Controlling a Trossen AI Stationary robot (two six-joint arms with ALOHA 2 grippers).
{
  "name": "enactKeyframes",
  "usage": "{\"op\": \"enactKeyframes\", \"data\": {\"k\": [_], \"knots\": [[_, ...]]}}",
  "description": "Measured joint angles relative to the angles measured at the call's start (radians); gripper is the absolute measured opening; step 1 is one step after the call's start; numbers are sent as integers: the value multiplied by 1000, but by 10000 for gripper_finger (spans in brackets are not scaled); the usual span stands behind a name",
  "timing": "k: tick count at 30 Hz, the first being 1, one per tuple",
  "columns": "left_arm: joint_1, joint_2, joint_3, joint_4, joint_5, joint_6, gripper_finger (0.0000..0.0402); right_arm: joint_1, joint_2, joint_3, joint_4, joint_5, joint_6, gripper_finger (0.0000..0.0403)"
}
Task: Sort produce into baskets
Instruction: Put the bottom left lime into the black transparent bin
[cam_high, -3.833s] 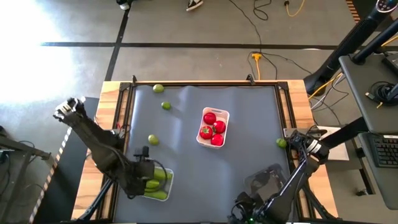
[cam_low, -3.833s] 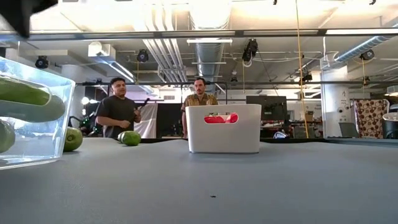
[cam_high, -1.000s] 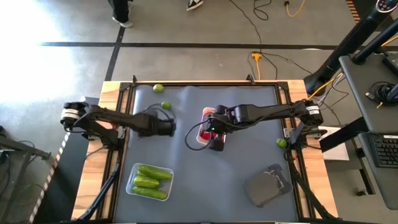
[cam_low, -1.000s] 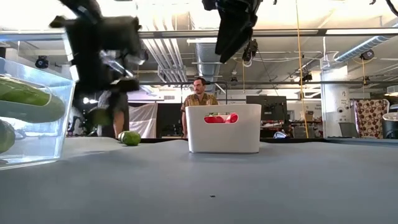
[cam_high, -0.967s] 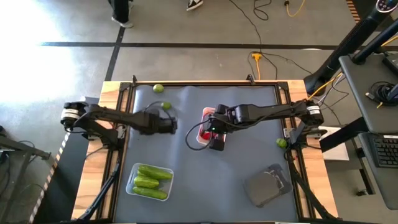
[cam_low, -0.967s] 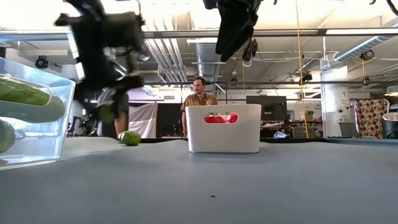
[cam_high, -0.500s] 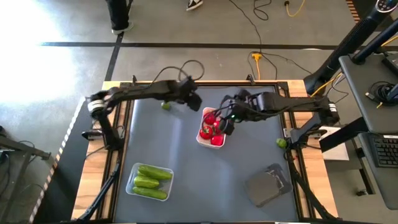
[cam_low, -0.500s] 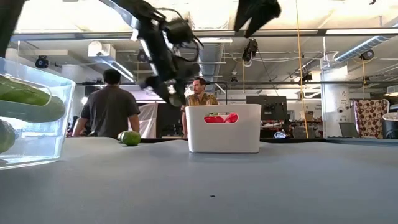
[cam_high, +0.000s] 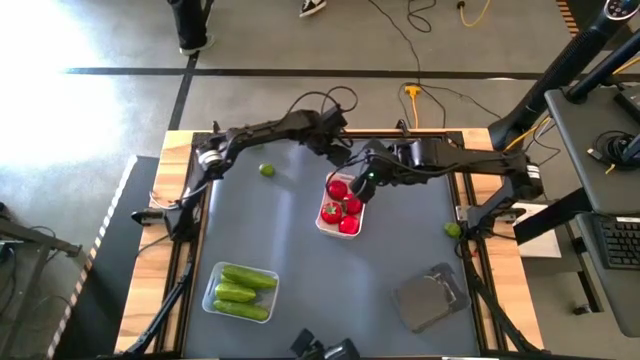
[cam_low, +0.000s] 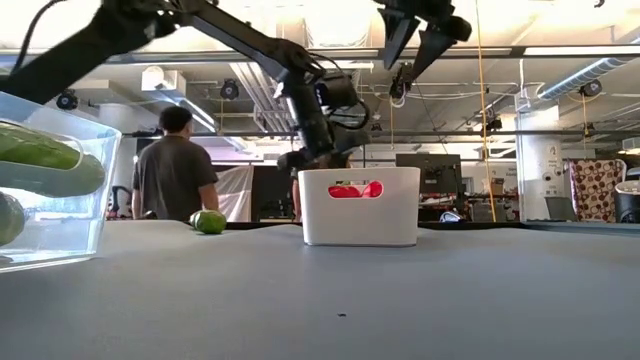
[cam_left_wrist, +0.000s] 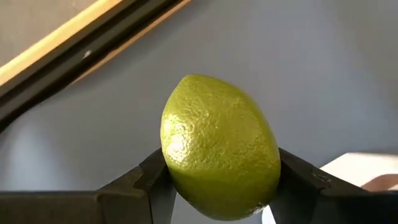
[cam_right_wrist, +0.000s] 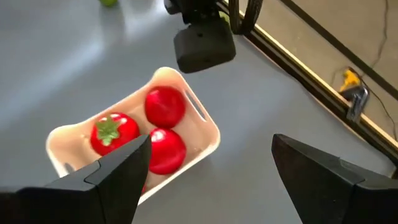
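The robot's left gripper needs to let go of the light-green lime on the mat (cam_high: 323, 276) between the clear tray and the dark tray.
A light-green lime (cam_left_wrist: 221, 165) sits between the fingers of my left gripper (cam_high: 340, 150), which hangs over the table's far edge, just beyond the white tray (cam_high: 357, 222). The tray holds red tomatoes (cam_high: 338, 190). My right gripper (cam_right_wrist: 211, 180) stands open above the tray's far end (cam_right_wrist: 186, 93), touching nothing. One more lime (cam_high: 267, 170) lies on the mat at far left and another (cam_high: 452, 229) by the right edge. The clear tray (cam_high: 212, 296) at near left holds green cucumbers (cam_high: 245, 283). My left gripper pinches the lime between its two fingers, one on each opposite side (cam_left_wrist: 171, 168). The fingers slant down from the table's left. The lime hangs clear of the mat, its long axis tilted.
A dark tray (cam_high: 430, 298) lies near the table's near right corner. The wooden frame and rail (cam_high: 420, 133) run along the far edge, just behind both grippers. The two arms stand close together above the white tray. A person (cam_low: 175, 170) stands in the room beyond.
My left gripper has swung with the lime from the table's left middle toward the far edge and the white tray, rising a little and rolling; the lime stays clear of the mat. My right gripper has risen high over the white tray, rolled, and stayed open.
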Motion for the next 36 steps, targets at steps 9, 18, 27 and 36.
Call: {"op": "enactKeyframes", "data": {"k": [9,18,27,36], "knots": [[2,117,193,-121,58,-8,183,-92,-11,-1,-108,-1,-74,325],[-75,116,264,-106,77,5,183,-116,-106,-39,-166,2,-146,325],[-136,77,264,-117,72,-3,183,-115,-214,-148,-162,-1,-131,325],[-267,-111,201,-137,43,157,183,-93,-329,-320,-30,27,-240,325]]}}
